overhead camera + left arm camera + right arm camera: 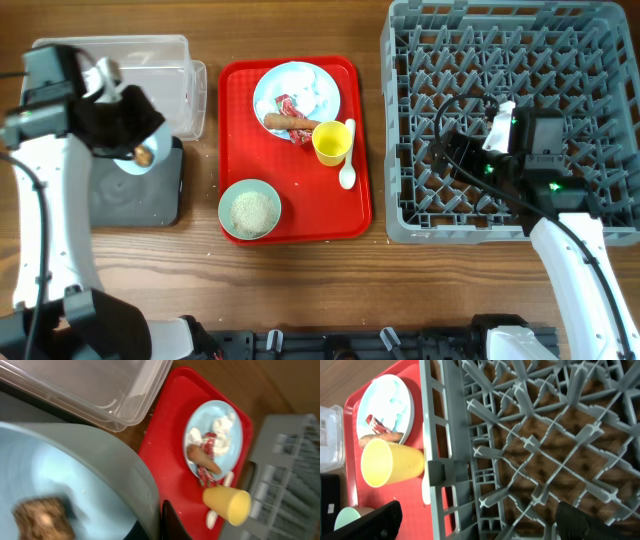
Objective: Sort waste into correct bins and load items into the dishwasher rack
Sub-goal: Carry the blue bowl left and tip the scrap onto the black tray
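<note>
The robot's left gripper needs to put the pale blue bowl down on the red tray (256, 153) (174, 474) between the plate and the bowl of rice.
My left gripper (128, 140) is shut on the rim of a pale blue bowl (133, 162) and holds it tilted over the black tray (130, 200). A brown food piece (42, 517) lies in the bowl (85, 475). The clear tub (150, 60) stands behind it. On the red tray (240, 120) are the plate (325, 100) with sausage (290, 122), wrapper (292, 105) and tissue (310, 85), the yellow cup (331, 142), the white spoon (347, 170) and a bowl of rice (249, 210). My right gripper (465, 150) is open and empty over the grey rack (510, 60).
The rack (530, 445) fills the right wrist view, with its left wall next to the cup (390, 462) and the red tray's edge (410, 505). Bare wooden table lies in front of the trays.
</note>
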Available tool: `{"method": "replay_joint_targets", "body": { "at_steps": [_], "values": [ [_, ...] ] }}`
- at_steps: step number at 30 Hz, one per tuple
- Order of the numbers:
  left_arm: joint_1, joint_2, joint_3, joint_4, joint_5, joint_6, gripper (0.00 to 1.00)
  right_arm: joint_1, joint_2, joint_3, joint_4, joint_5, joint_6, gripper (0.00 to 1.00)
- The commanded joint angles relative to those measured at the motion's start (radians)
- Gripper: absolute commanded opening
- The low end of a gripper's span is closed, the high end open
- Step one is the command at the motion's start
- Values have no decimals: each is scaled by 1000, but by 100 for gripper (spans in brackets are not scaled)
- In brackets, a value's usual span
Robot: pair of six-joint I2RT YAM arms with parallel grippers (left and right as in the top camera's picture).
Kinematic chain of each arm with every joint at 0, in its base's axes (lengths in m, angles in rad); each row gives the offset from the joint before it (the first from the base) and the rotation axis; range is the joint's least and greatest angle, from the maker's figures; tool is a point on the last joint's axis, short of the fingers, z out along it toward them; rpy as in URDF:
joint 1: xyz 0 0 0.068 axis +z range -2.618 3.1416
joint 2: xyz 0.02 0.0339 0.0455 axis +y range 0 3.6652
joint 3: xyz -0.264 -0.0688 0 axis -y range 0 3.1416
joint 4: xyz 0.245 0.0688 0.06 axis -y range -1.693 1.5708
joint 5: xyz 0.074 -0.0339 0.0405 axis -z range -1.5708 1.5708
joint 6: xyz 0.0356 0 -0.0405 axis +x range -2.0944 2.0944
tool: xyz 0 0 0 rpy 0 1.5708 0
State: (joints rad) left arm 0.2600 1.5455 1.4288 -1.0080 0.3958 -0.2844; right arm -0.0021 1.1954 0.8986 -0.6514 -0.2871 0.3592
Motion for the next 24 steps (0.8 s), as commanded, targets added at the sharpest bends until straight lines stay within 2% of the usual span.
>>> {"method": "replay_joint_targets", "body": {
  "at_steps": [1, 7, 12, 13, 19, 24],
  "values": [
    [243, 102, -6, -6, 303, 175, 4, 8, 7, 16, -20, 10, 8, 99],
    [435, 337, -6, -7, 623, 305, 4, 8, 7, 16, -24, 10, 8, 100],
    [537, 492, -6, -21, 990, 301, 4, 8, 7, 16, -42, 10, 8, 100],
    [560, 505, -6, -22, 1033, 262, 4, 8, 7, 16, -45, 10, 8, 100],
    [625, 504, -6, -26, 1063, 118, 4, 8, 7, 16, -45, 10, 8, 100],
    [628, 504, -6, -51, 1062, 99, 4, 8, 7, 16, -43, 10, 8, 99]
  ]
}}
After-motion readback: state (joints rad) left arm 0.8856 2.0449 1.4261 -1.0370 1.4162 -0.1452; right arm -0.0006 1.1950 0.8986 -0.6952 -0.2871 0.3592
